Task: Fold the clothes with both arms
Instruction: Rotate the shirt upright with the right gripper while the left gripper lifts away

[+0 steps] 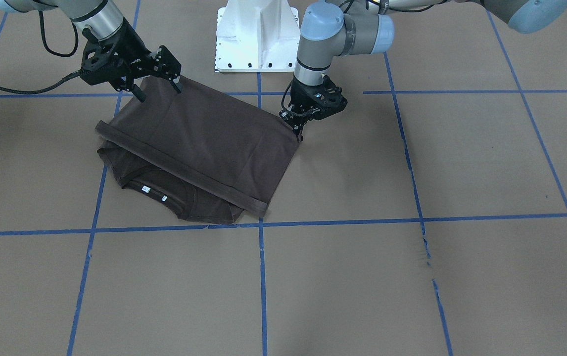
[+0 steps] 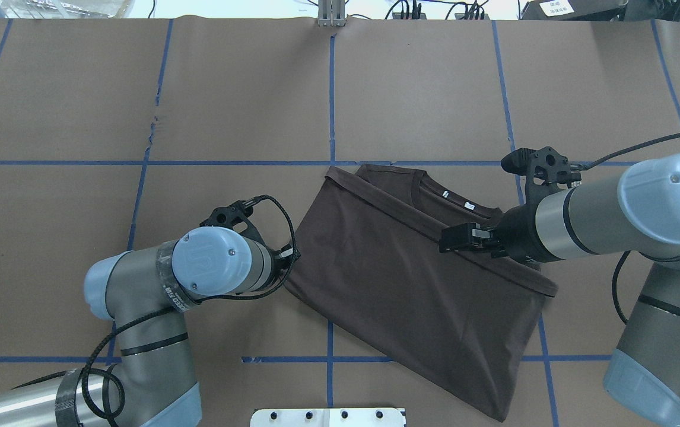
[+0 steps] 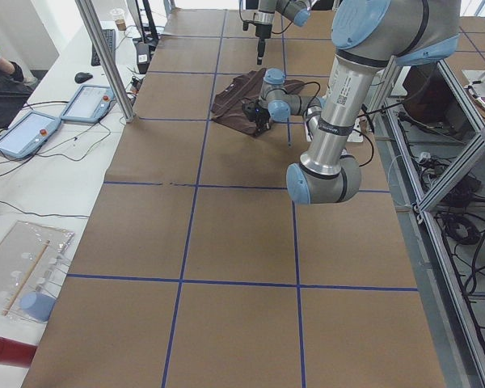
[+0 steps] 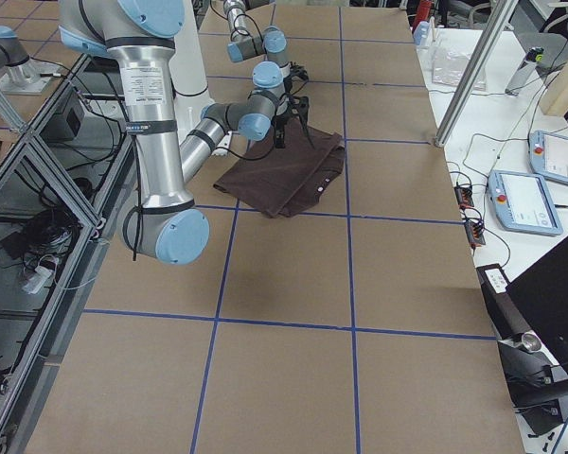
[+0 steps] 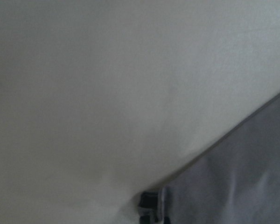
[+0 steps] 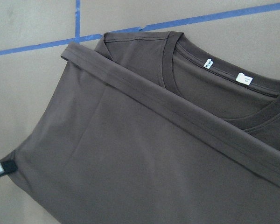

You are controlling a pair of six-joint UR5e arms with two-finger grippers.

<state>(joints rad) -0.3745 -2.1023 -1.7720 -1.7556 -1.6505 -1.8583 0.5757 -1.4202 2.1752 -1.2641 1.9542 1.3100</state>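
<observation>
The robot's left gripper needs to lay the T-shirt's corner down on bare paper [image 1: 327, 290] past the blue tape by the end of the T-shirt's hem.
The dark brown T-shirt [image 1: 204, 138] [image 2: 405, 284] [image 6: 130, 163] lies folded on the paper. Its hem band [image 6: 177, 116] crosses just below the collar [image 1: 157, 193], where white tags [image 6: 207, 64] show. My left gripper [image 1: 299, 134] points down at the shirt's corner nearest the base. Its fingers are together, shut on that corner, and one fingertip [image 6: 0, 167] shows in the right wrist view. My right gripper [image 1: 159, 93] [image 2: 453, 237] hovers over the opposite side of the fold, open and holding nothing. The left wrist view is blurred and shows only paper, a shirt edge [image 5: 242, 177] and a dark fingertip.
The white pedestal base [image 1: 256, 37] [image 2: 328, 417] stands just behind the shirt. Blue tape lines [image 1: 262, 277] grid the brown paper. Side benches carry tablets [image 3: 89, 101] [image 4: 525, 199] and cables alongside the table.
</observation>
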